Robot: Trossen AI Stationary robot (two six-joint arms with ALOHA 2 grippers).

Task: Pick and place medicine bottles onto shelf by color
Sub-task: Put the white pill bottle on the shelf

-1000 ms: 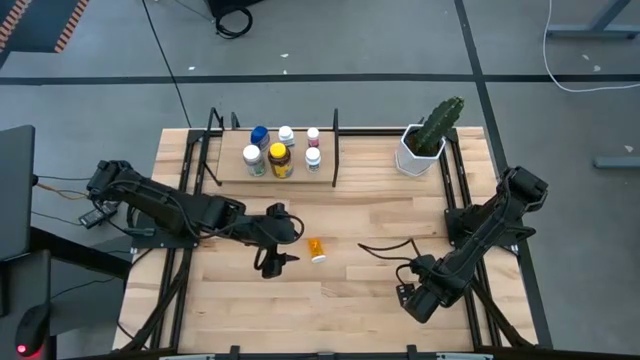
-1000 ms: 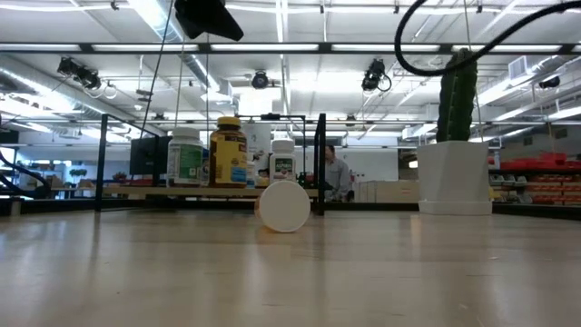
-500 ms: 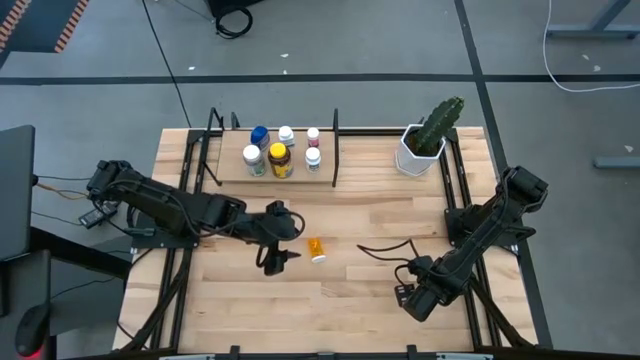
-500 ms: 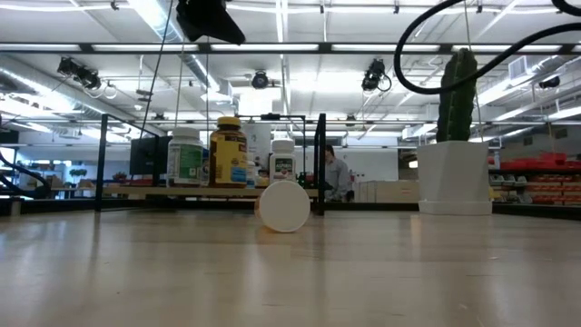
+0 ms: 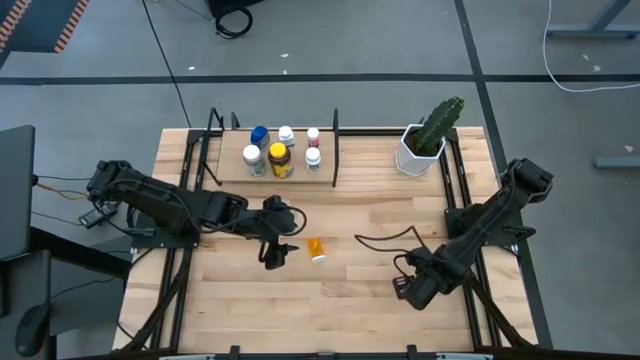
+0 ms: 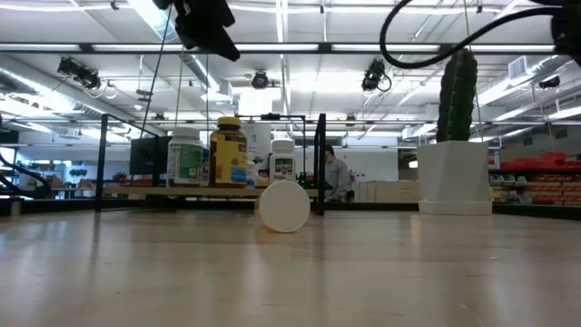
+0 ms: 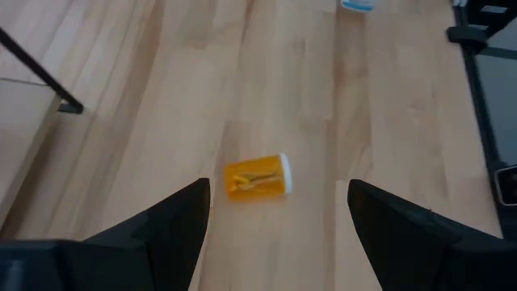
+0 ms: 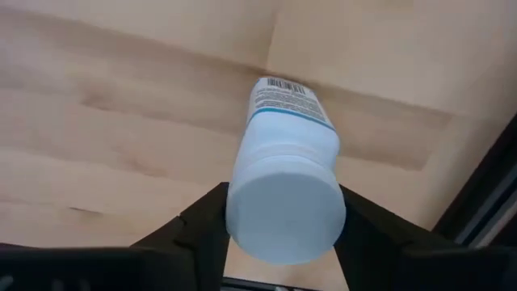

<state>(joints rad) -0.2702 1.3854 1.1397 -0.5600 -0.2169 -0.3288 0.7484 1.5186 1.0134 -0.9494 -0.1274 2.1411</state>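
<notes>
Next, my right gripper sets the white bottle on the bare wood (image 5: 341,223) beside the orange bottle, toward the cactus.
A small orange bottle (image 5: 316,249) with a white cap lies on its side mid-table. My left gripper (image 5: 284,253) hovers open just to its left, fingers apart, clear of it. Near the table's front right, my right gripper (image 5: 411,290) points down and is shut on a white medicine bottle (image 8: 287,153); the gripper hides that bottle in the high view. Several bottles, among them a blue one (image 5: 260,135) and an amber yellow-lidded one (image 5: 279,160), stand on the shelf (image 5: 230,172) at the far edge. My right gripper pinches the white bottle by the sides of its white cap (image 8: 242,212), one finger on each side. The fingers come from above, pointing down. The bottle stretches away from them, cap end toward the gripper. Whether its base rests on the table does not show.
A white pot with a green cactus (image 5: 424,145) stands at the far right. Black upright rods (image 5: 335,150) frame the shelf. Black frame rails (image 5: 470,300) run along the table's left and right sides. The orange bottle lies between the two grippers.
My right gripper has shifted a little toward the table's far edge. The orange bottle has stayed where it lay.
</notes>
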